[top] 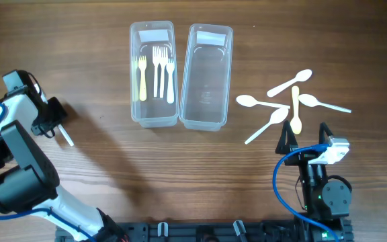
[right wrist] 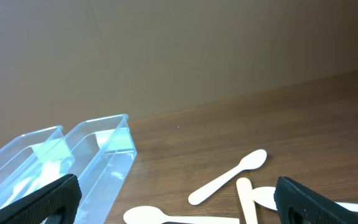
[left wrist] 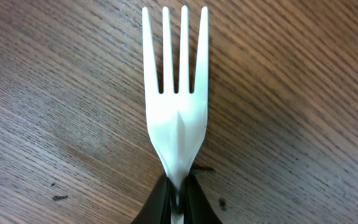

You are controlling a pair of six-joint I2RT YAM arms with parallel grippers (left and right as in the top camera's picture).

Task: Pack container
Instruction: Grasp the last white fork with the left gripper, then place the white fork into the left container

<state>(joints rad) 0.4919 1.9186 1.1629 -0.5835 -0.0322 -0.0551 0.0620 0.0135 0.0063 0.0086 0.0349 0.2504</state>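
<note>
I need to move my right gripper past the yellow spoon to the handle's middle [top: 330, 106] [right wrist: 353, 206] on the white spoon farthest from the clear containers next, and close it there.
My left gripper [left wrist: 178, 199] is shut on a white plastic fork [left wrist: 175, 112], tines pointing away, just above the wood; in the overhead view it is at the far left [top: 54, 121] with the fork [top: 66, 137] sticking out. The left clear container [top: 154, 74] holds four forks, one yellow. The right clear container [top: 207, 77] looks empty. Several spoons [top: 294, 101], white and one yellow, lie right of the containers. My right gripper [right wrist: 179, 205] is open and empty, low near the front edge [top: 306, 141], facing the spoons [right wrist: 227, 177].
The two containers [right wrist: 98, 162] stand side by side at the back middle of the wooden table [top: 180, 175]. A brown wall rises behind the table in the right wrist view.
</note>
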